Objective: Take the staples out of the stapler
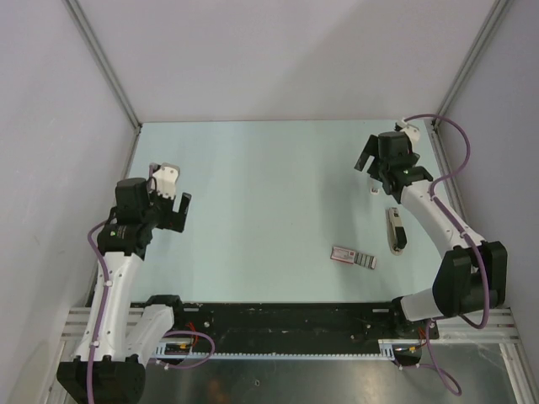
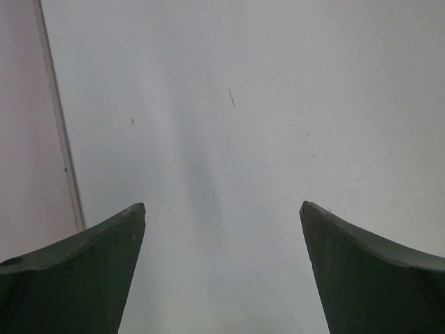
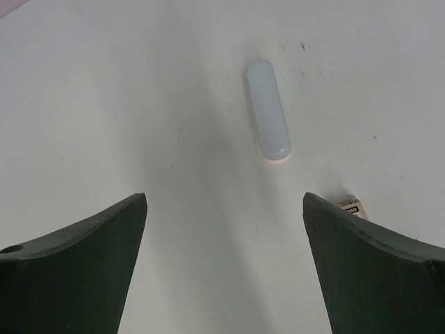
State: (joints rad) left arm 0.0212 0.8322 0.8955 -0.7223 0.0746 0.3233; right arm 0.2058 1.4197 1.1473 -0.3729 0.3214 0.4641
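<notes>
My right gripper needs to move to the small grey stapler next and close on the stapler's end (image 1: 375, 189) (image 3: 275, 141) closest to my base.
The stapler (image 1: 395, 230), slim and beige-grey with black parts, lies flat on the table at the right. Strips of staples show in the top view, beside a red-and-white box. My right gripper (image 1: 375, 168) hovers open and empty behind the stapler, apart from it. In the right wrist view the gripper (image 3: 224, 197) has wide-apart jaws over bare table. A beige corner with black print (image 3: 352, 206), probably the stapler's end, peeks out beside the right finger. My left gripper (image 1: 173, 206) is open and empty over the table's left side. In the left wrist view the gripper (image 2: 222, 205) has only bare table between its fingers.
A flat pink-and-dark box (image 1: 353, 257) lies left of the stapler, nearer the front. A small white stick (image 3: 269, 111) lies on the table ahead of my right gripper, also in the top view (image 1: 373, 190). Grey walls enclose the table on three sides.
</notes>
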